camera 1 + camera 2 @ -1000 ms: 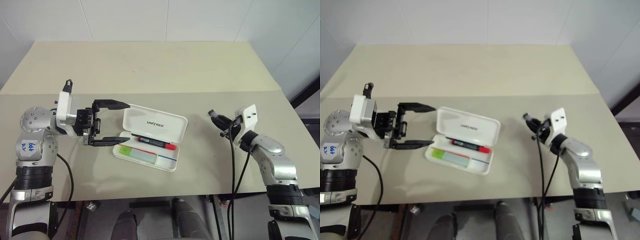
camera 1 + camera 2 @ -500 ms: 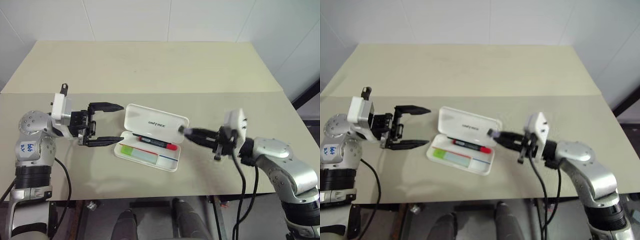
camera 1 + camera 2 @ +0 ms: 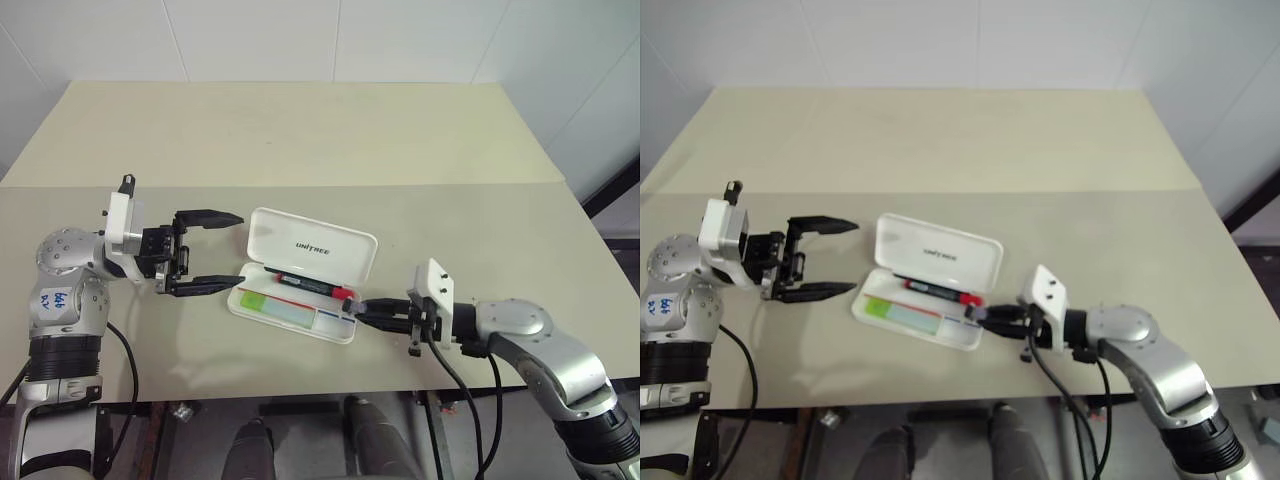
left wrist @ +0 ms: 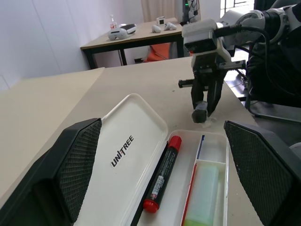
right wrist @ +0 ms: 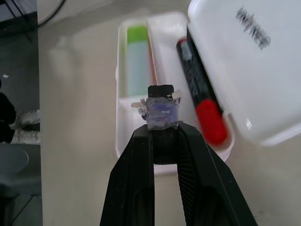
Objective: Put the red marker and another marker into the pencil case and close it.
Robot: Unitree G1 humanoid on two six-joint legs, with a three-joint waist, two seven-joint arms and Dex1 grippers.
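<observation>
Next, my right gripper releases the small eraser in the tray's small empty compartment (image 3: pixel 335 321) (image 5: pixel 145 135) beside the green highlighter.
The white pencil case (image 3: pixel 338 332) lies open mid-table, its UNITREE lid (image 3: pixel 315 246) tilted up at the back. In the tray's rear section lies the red marker (image 3: pixel 312 285); the green highlighter (image 3: pixel 268 303) lies in the front section. My left gripper (image 3: pixel 240 249) hangs open just left of the case, level, with nothing between its fingers (image 4: pixel 77 165). My right gripper (image 3: pixel 352 305) is shut on a small dark block, which (image 5: pixel 161 110) sits at the tray's right end beside the marker's red cap (image 5: pixel 209 120).
The beige table (image 3: pixel 480 230) has a seam across its middle, with a second tabletop behind it. Black cables (image 3: pixel 470 390) hang from my right wrist over the front edge. Room is open on the table right of the case and behind it.
My right arm has swung in from the right side, dropping and coming toward the front edge until its shut tip reached the case's right end. The left gripper has stayed open and nearly still.
</observation>
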